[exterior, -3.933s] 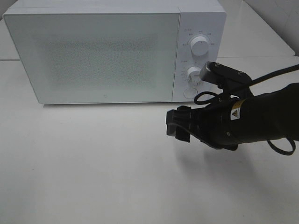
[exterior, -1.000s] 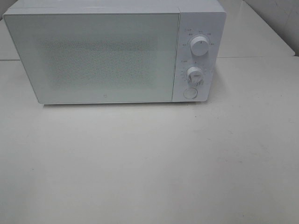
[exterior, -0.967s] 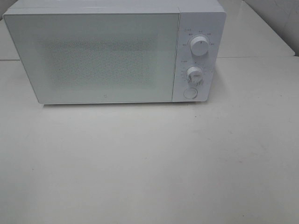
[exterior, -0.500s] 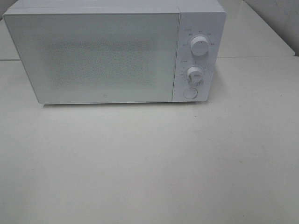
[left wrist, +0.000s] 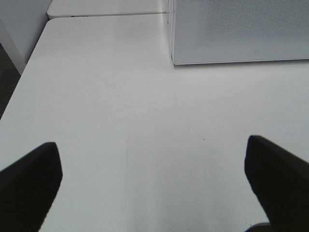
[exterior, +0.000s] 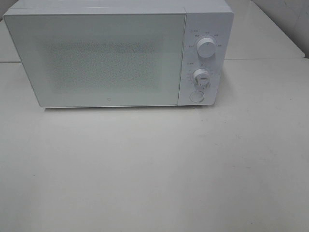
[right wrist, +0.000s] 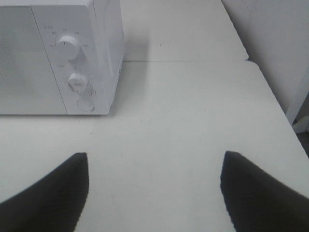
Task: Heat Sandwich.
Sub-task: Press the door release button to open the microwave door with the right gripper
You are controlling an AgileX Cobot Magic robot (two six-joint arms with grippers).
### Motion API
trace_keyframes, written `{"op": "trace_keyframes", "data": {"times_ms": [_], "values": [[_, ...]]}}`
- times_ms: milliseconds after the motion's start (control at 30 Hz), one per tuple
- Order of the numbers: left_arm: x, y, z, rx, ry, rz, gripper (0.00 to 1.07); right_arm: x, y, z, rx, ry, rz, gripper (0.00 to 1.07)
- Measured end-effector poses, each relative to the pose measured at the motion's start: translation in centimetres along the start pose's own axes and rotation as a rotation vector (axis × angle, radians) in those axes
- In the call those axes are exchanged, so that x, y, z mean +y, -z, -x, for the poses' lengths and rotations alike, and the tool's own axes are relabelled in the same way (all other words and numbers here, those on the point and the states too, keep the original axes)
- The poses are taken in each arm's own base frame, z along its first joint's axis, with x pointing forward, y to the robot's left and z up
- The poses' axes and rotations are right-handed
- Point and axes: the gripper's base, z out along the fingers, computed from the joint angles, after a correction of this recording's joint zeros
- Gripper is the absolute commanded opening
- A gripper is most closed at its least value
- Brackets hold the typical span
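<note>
The robot's right gripper will next close on its way to the round button [exterior: 197,96] [right wrist: 85,104] on the control panel of the microwave, ready to press the button.
The white microwave [exterior: 96,58] stands at the back of the table with its door shut. The sandwich is not in view in any frame. No arm shows in the exterior high view. In the left wrist view my left gripper [left wrist: 152,145] is open and empty over bare table, with the microwave [left wrist: 241,29] ahead of it. In the right wrist view my right gripper [right wrist: 155,155] is open and empty, well back from the microwave's control panel [right wrist: 77,72].
The control panel has an upper knob [exterior: 206,49], a lower knob [exterior: 202,77] and a round button [exterior: 196,96]. The white table [exterior: 154,169] stretches in front of the microwave. A table edge [left wrist: 24,87] runs beside the left gripper.
About four seconds ago my right arm was at the lower knob in front of the panel; it has since left the exterior view. Nothing has moved in the last second.
</note>
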Motion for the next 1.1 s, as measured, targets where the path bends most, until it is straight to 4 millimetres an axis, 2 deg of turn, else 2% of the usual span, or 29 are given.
{"op": "trace_keyframes", "data": {"times_ms": [367, 467, 533, 567, 633, 667, 700, 800, 833, 967, 1000, 1100], "values": [[0.0, 0.0, 0.0, 0.000, 0.000, 0.000, 0.98, 0.1, -3.2, 2.9, -0.065, 0.001, 0.005, 0.74], [0.0, 0.0, 0.0, 0.000, 0.000, 0.000, 0.98, 0.2, -5.3, 3.8, -0.043, 0.002, 0.005, 0.74], [0.0, 0.0, 0.0, 0.000, 0.000, 0.000, 0.98, 0.2, -5.7, 3.9, -0.035, 0.002, 0.005, 0.74], [0.0, 0.0, 0.0, 0.000, 0.000, 0.000, 0.98, 0.2, -6.8, 4.2, -0.015, 0.003, 0.005, 0.74], [0.0, 0.0, 0.0, 0.000, 0.000, 0.000, 0.98, 0.2, -7.9, 4.3, 0.004, 0.003, 0.005, 0.74], [0.0, 0.0, 0.0, 0.000, 0.000, 0.000, 0.98, 0.2, -7.9, 4.3, 0.004, 0.003, 0.005, 0.74], [0.0, 0.0, 0.0, 0.000, 0.000, 0.000, 0.98, 0.3, -9.0, 4.5, 0.016, 0.003, 0.005, 0.74], [0.0, 0.0, 0.0, 0.000, 0.000, 0.000, 0.98, 0.3, -10.6, 4.7, 0.038, 0.004, 0.005, 0.74], [0.0, 0.0, 0.0, 0.000, 0.000, 0.000, 0.98, 0.3, -10.6, 4.7, 0.038, 0.004, 0.005, 0.74], [0.0, 0.0, 0.0, 0.000, 0.000, 0.000, 0.98, 0.3, -13.1, 4.9, 0.047, 0.005, 0.007, 0.74], [0.0, 0.0, 0.0, 0.000, 0.000, 0.000, 0.98, 0.3, -13.1, 4.9, 0.047, 0.005, 0.007, 0.74], [0.0, 0.0, 0.0, 0.000, 0.000, 0.000, 0.98, 0.4, -15.1, 4.9, 0.051, 0.004, 0.008, 0.74]]}}
